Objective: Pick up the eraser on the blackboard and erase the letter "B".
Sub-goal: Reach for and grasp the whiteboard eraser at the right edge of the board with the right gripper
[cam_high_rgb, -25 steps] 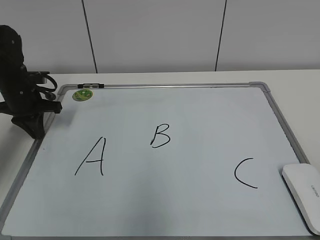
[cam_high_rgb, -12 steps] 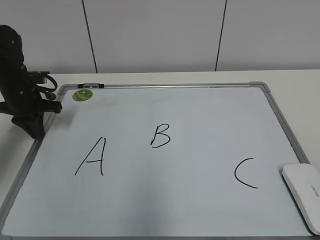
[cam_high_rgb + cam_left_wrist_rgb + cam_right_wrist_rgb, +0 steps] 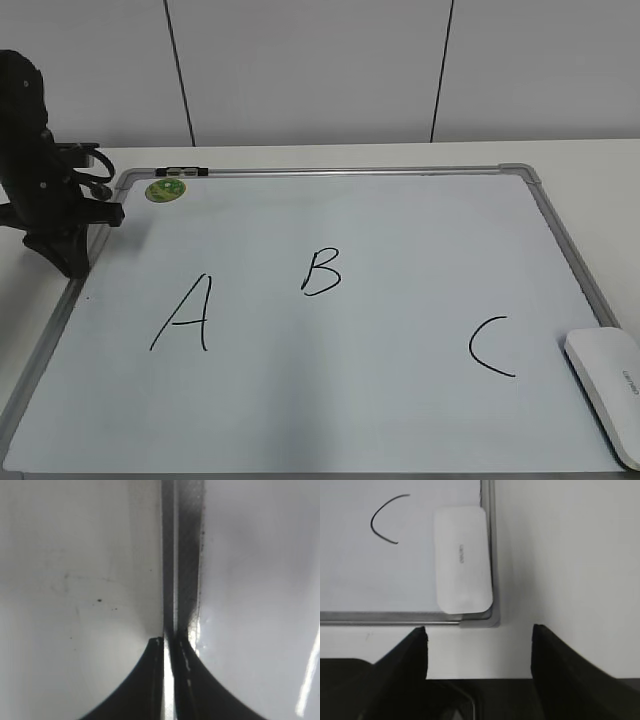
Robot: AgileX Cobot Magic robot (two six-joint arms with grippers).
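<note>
The robot's right gripper will close across the white eraser's middle point(image 3: 611, 388) point(image 3: 463, 556), with its fingers on the eraser's two long sides near the printed logo.
The whiteboard point(image 3: 400, 230) is a white board with a grey frame lying flat on the table. It bears black letters "A" point(image 3: 184, 314), "B" point(image 3: 322, 271) and "C" point(image 3: 490, 346). The white eraser point(image 3: 608, 392) lies at the board's near right corner; it also shows in the right wrist view point(image 3: 462, 559) beside the "C" point(image 3: 385, 520). My right gripper point(image 3: 479, 630) is open and empty, over bare table just short of the board's corner. My left gripper point(image 3: 170, 641) is shut and empty, resting at the board's left frame point(image 3: 172, 555); its arm point(image 3: 45, 185) stands at the far left.
A small round green magnet point(image 3: 165, 189) and a black clip point(image 3: 182, 171) sit at the board's far left corner. White table point(image 3: 600, 170) surrounds the board, with a white panelled wall behind.
</note>
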